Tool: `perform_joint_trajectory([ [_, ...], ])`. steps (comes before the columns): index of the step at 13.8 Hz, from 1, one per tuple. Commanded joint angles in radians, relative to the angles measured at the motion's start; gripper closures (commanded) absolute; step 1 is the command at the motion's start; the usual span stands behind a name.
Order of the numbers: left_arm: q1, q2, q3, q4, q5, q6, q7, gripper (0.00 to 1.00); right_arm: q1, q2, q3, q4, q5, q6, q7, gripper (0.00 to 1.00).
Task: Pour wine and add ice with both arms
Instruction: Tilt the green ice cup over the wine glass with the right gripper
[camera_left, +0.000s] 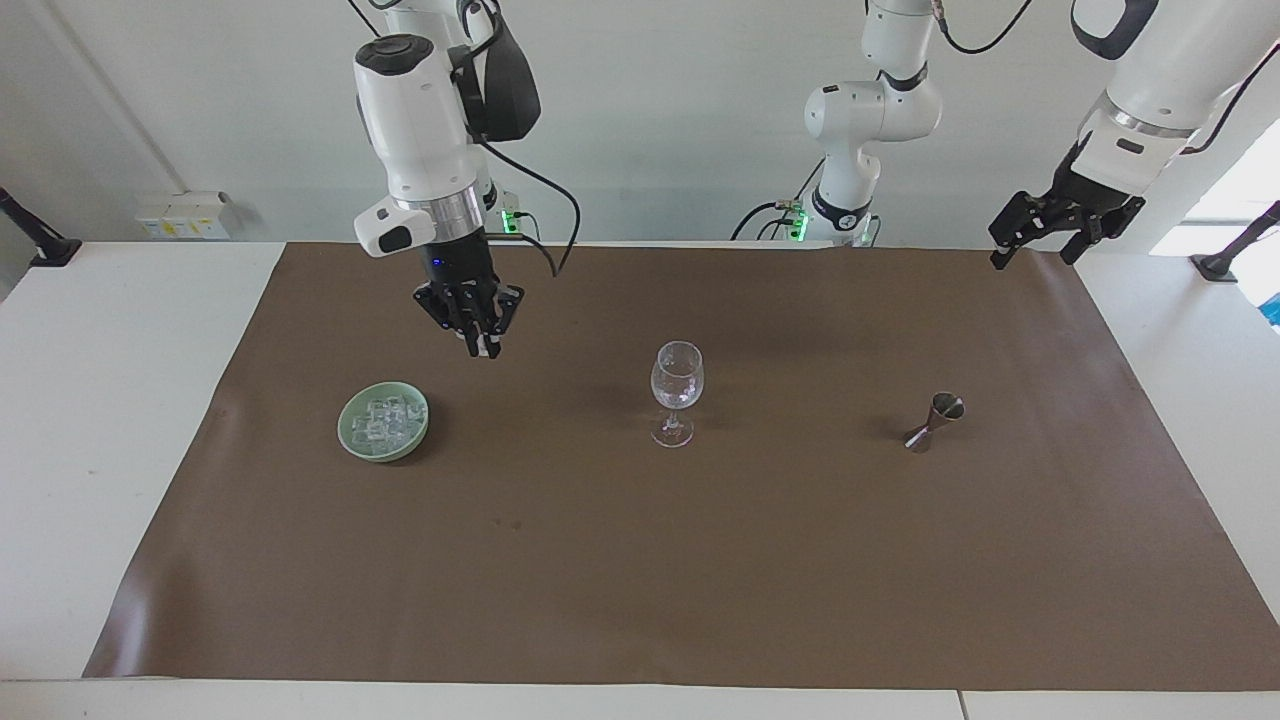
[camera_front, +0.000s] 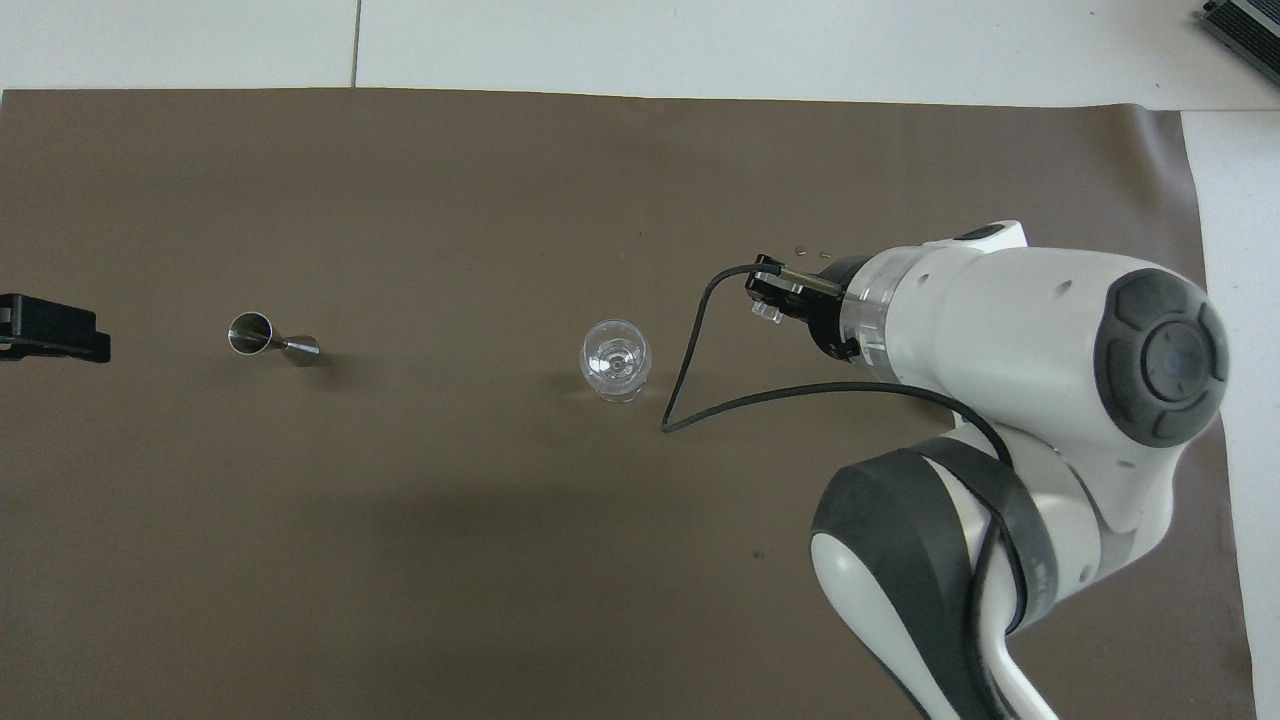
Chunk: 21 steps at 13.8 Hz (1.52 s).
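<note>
My right gripper needs to let go of the ice cube inside the wine glass (camera_front: 617, 356) that stands on the brown mat.
My right gripper (camera_left: 483, 345) hangs over the brown mat between the pale green dish (camera_left: 346, 432) and the wine glass (camera_left: 677, 385), shut on a small clear ice cube (camera_left: 489, 350). Seen from above, the cube (camera_front: 768, 311) sits at the right gripper's (camera_front: 764, 303) tips, short of the glass (camera_front: 615, 358). More ice (camera_left: 383, 420) lies in the dish, which the right arm hides in the overhead view. My left gripper (camera_left: 1033, 260) waits open and raised over the mat's corner at the left arm's end. The glass looks empty. Wine is out of view.
A metal jigger (camera_left: 935, 420) stands on the mat toward the left arm's end, level with the glass; it also shows from above as the jigger (camera_front: 270, 338). The brown mat (camera_left: 640, 580) covers most of the white table.
</note>
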Motion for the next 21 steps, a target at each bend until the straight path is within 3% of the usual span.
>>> perform_joint_trajectory([
  [1, 0.006, -0.029, -0.002, -0.034, 0.007, 0.010, 0.003, 0.00, 0.055, 0.036, 0.004, 0.011, 0.026, 0.060, 0.080, 1.00],
  [7, 0.006, -0.029, -0.002, -0.034, 0.007, 0.010, 0.003, 0.00, 0.163, 0.125, 0.004, 0.012, 0.026, 0.261, 0.194, 1.00],
  [17, 0.006, -0.029, -0.002, -0.034, 0.007, 0.010, 0.003, 0.00, 0.174, 0.142, 0.005, -0.008, 0.025, 0.272, 0.183, 0.99],
  [21, 0.006, -0.029, -0.002, -0.034, 0.007, 0.010, 0.003, 0.00, 0.174, 0.139, 0.005, -0.031, 0.025, 0.269, 0.183, 0.87],
])
